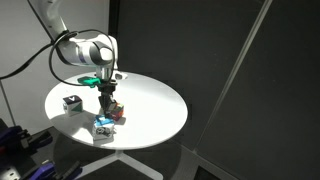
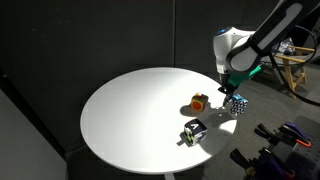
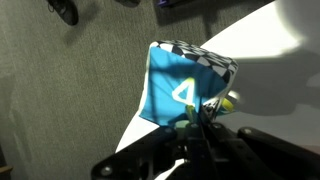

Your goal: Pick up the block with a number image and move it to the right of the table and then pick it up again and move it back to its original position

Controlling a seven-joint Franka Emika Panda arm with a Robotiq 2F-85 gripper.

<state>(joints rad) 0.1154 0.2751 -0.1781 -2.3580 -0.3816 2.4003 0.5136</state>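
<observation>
Next, I let go of the block with my gripper between the white cube with a black top (image 1: pixel 95 113) and the red-and-yellow cube. The block is still held in my gripper and should then sit on the round white table.
The block with a number image (image 3: pixel 180 88) has a light blue face with a white 4 and a checkered top. It is held in the air close to the edge of the round white table (image 2: pixel 130 110), as both exterior views show (image 1: pixel 104 127) (image 2: pixel 237 104). My gripper (image 3: pixel 190 125) hangs just above and beside it, also seen in both exterior views (image 1: pixel 109 108) (image 2: pixel 232 90). The fingers look pressed together with a thin part of the block between them. The block hangs from the fingertips.
A red-and-yellow cube (image 2: pixel 200 101) lies near the gripper (image 1: pixel 118 113). A white cube with a black top (image 1: pixel 72 101) (image 2: pixel 193 131) sits farther along the table. Dark curtains surround the table. The grey floor (image 3: pixel 60 90) shows past the table edge.
</observation>
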